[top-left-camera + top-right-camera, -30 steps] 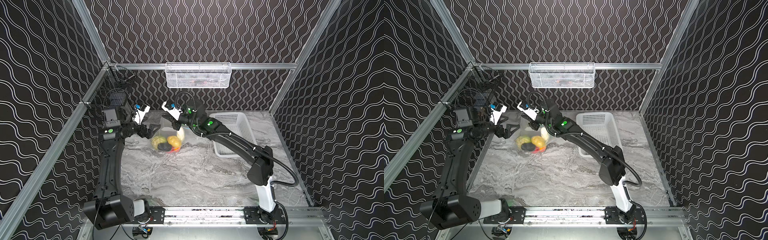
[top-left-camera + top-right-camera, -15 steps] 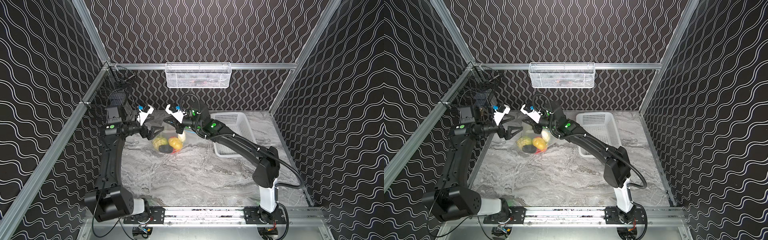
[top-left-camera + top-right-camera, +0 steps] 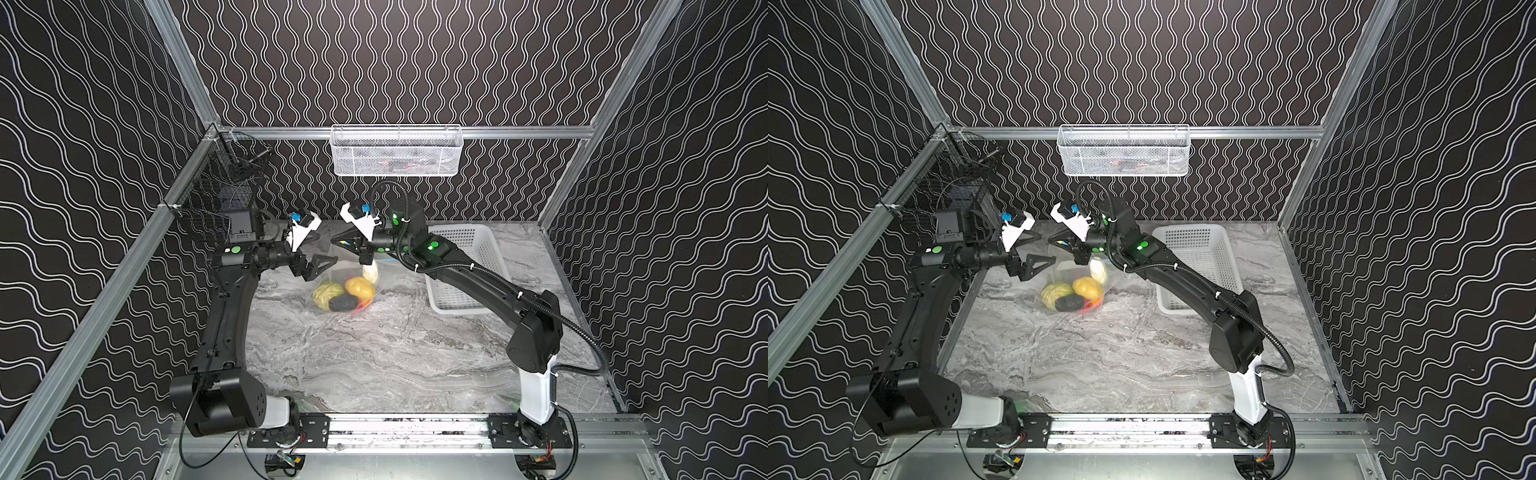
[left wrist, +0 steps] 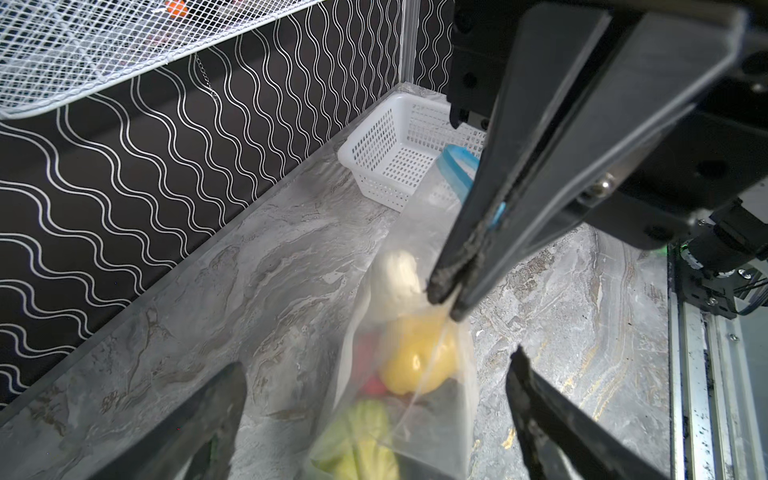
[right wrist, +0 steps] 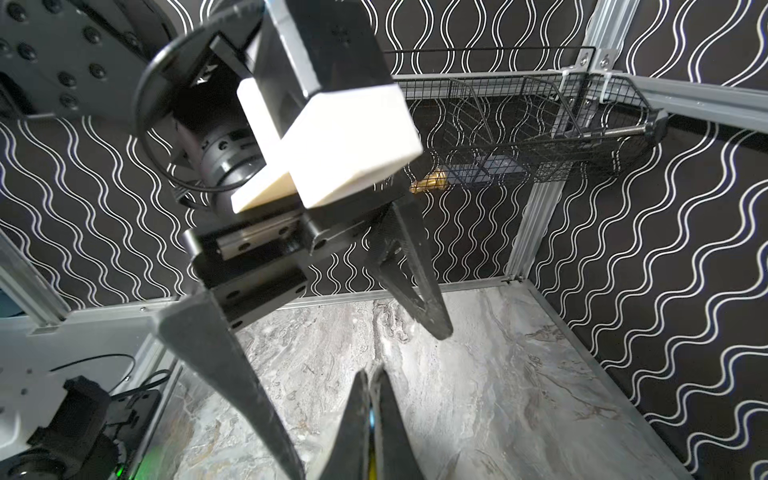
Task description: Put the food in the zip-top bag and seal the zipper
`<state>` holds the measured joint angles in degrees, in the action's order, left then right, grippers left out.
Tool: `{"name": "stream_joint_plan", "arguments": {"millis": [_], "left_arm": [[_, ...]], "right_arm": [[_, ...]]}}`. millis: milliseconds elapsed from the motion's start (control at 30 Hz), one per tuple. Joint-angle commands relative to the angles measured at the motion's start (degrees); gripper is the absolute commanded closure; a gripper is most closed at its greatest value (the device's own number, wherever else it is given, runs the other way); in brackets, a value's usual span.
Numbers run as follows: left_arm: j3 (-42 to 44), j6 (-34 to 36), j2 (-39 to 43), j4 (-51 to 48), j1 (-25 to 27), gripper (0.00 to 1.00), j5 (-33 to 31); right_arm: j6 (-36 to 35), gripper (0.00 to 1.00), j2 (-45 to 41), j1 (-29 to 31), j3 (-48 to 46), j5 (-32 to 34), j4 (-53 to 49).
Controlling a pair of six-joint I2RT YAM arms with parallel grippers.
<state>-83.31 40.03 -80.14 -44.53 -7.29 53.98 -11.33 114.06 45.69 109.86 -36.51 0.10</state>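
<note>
The right gripper alone holds the bag's corner and yellow piece, so next the left gripper pinches the zipper's end (image 5: 372, 418) before the right gripper takes hold of the yellow piece again.
The clear zip-top bag (image 3: 338, 270) (image 3: 1065, 272) hangs from one corner with its bottom in the air above the table. My right gripper (image 3: 337, 240) (image 3: 1054, 241) (image 5: 370, 380) is shut on that corner. Between its fingers a bit of the blue zipper (image 4: 455, 164) and a yellow piece show. The food lies inside the bag: green cabbage (image 3: 326, 291), yellow potato-like one (image 3: 359, 286), dark avocado-like one (image 3: 343, 303), white radish (image 3: 371, 272) and something red (image 4: 374, 384). My left gripper (image 3: 326, 248) (image 3: 1047, 248) (image 4: 374, 365) is open just left of the bag's top, its fingers either side of the plastic without touching it.
A white perforated basket (image 3: 478, 249) (image 3: 1214, 249) stands on the marble table to the right of the bag. A white mesh tray (image 3: 397, 151) hangs on the back wall, and a black wire rack (image 3: 216, 195) on the left rail.
My left gripper, still open, has moved right and now reaches the bag's top beside the right gripper. The right gripper keeps its hold and has shifted only slightly.
</note>
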Motion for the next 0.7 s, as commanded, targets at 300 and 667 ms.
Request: {"name": "stream_joint_plan", "arguments": {"millis": [300, 667], "left_arm": [[-1.91, -5.65, -0.52, 1.83, 4.90, 0.06, 0.50], [-0.59, -10.43, 0.50, 4.13, 6.31, 0.99, 0.49]], "right_arm": [[1.36, 1.00, 0.90, -0.25, 0.77, -4.05, 3.50], [3.53, 0.94, -0.25, -1.32, -2.94, -7.30, 6.83]]}}
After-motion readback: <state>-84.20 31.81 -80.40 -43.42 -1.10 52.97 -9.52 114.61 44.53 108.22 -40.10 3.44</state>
